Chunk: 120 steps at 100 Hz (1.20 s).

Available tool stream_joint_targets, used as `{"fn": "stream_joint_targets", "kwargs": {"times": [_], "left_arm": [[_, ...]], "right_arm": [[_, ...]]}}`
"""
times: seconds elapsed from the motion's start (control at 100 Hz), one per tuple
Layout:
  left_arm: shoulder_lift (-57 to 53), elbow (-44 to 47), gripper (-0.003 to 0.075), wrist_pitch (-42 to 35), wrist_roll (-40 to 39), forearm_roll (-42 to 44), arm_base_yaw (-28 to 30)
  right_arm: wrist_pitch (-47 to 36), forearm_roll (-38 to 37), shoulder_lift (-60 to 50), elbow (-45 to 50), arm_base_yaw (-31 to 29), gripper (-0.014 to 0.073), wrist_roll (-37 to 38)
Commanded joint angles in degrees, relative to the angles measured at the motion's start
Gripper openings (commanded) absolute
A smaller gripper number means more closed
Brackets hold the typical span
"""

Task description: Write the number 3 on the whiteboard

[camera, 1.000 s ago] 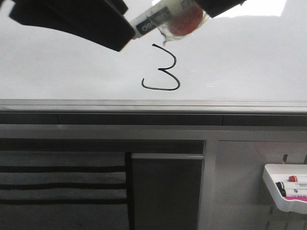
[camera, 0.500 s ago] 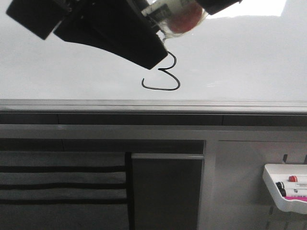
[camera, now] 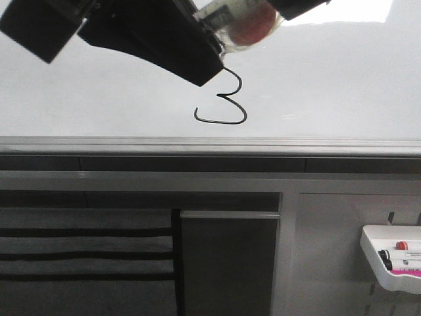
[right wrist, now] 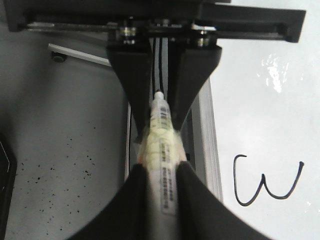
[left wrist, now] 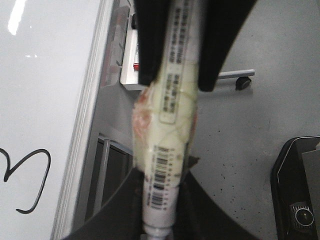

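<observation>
My left gripper is going to let go of the white marker on the bare whiteboard [camera: 55, 54] above the striped panel, well to the left of the number 3. The marker now hangs just above the digit.
The number 3 [camera: 220, 95] is drawn in thin black line low on the whiteboard [camera: 329, 79]; its top is hidden behind my left gripper [camera: 197, 39]. The digit also shows in the wrist views [left wrist: 48, 165] [right wrist: 265, 184]. A white marker [camera: 230, 13], wrapped in clear tape with a red patch, hangs just above the digit. My right gripper [camera: 289, 10] [right wrist: 162, 170] is shut on the barrel [right wrist: 162, 145]. The left gripper [left wrist: 162, 175] is shut on the marker's other end [left wrist: 170, 100], facing the right gripper [left wrist: 175, 75].
A grey metal edge strip [camera: 210, 141] runs along the board's near side, with grey cabinet panels [camera: 227, 263] below. A small white tray [camera: 395, 260] with spare markers hangs at the lower right. A black device [left wrist: 297, 190] sits on the speckled floor.
The left gripper swung to the right from one second ago, closing over the marker's labelled end and covering the top of the 3. The right gripper and marker barely moved.
</observation>
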Motion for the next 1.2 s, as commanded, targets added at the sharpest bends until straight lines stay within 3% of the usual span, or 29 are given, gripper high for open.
{"fn": "stream_joint_targets", "kwargs": {"times": [0.0,0.1,0.3,0.39,0.58,0.7,0.77,0.91,1.19], "left_arm": [[-1.4,-2.0,-0.0020,-2.0,-0.7,-2.2,-0.5],[-1.4,-2.0,-0.0020,-2.0,-0.7,-2.2,-0.3],[-1.4,-2.0,-0.0020,-2.5,-1.6,-2.1,1.5],[-1.5,-1.8,-0.0020,-2.6,-3.4,-2.0,5.1],[-1.6,0.1,-0.0020,-5.6,-9.6,-2.2,16.9],[-1.6,4.8,-0.0020,-16.3,-13.6,-6.2,24.5],[-1.1,7.9,-0.0020,-23.7,-13.8,-13.6,27.4],[1.5,10.5,-0.0020,-33.6,-13.8,-22.1,29.1],[7.9,9.3,-0.0020,-34.6,-13.8,-22.1,28.9]], "right_arm": [[-2.8,2.7,-1.0,-1.3,0.1,0.0000,-0.6],[-3.3,2.7,-1.0,-1.3,0.1,0.0028,1.0],[-5.5,2.4,-1.4,-1.3,-2.2,0.0289,4.7],[-5.6,2.4,-3.5,-1.3,-5.8,0.0354,8.3],[-2.7,2.3,-9.0,-1.3,-17.2,0.0356,14.3],[0.6,2.3,-10.3,-1.3,-22.3,0.0356,16.0],[2.5,2.3,-10.3,-1.3,-23.8,0.0356,16.0],[3.4,2.4,-10.2,-0.6,-24.6,0.0356,16.1],[3.4,2.4,-10.2,-0.5,-24.6,0.0356,16.1]]}}
